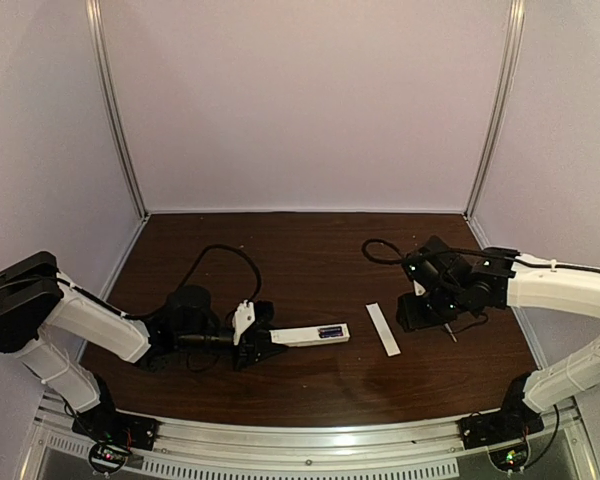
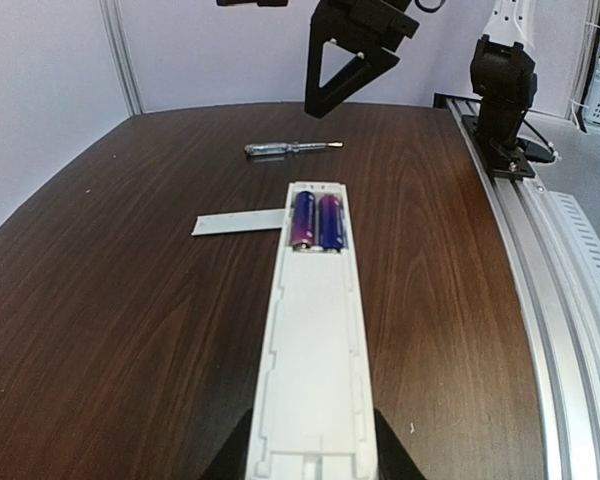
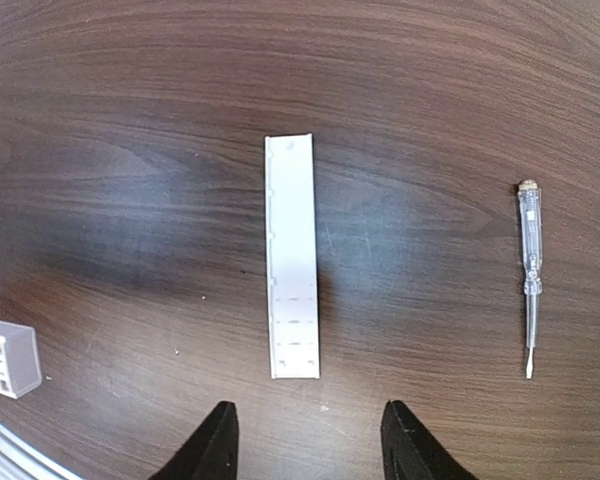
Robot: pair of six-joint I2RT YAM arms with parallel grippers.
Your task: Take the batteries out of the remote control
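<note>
I will release the remote control, which is now held bay-up, from my left gripper on the dark table (image 1: 320, 358) (image 2: 315, 367) just short of the white cover strip.
The white remote control (image 1: 310, 335) is held bay-up above the dark table, and my left gripper (image 1: 263, 343) is shut on its near end. In the left wrist view the remote control (image 2: 315, 340) runs away from my left gripper (image 2: 310, 465), with two blue-purple batteries (image 2: 316, 222) side by side in the open bay at its far end. My right gripper (image 1: 417, 318) hovers to the right of the remote. Its jaws are open and empty in the right wrist view, where the right gripper (image 3: 308, 445) hangs above bare table. One end of the remote control (image 3: 8, 358) shows at the lower left there.
A flat white cover strip (image 1: 383, 328) lies between remote and right gripper; the cover strip (image 3: 292, 260) sits just ahead of the right fingers. A clear-handled screwdriver (image 3: 529, 270) lies right of it. Grey walls enclose the table; a metal rail (image 2: 540, 290) edges the near side.
</note>
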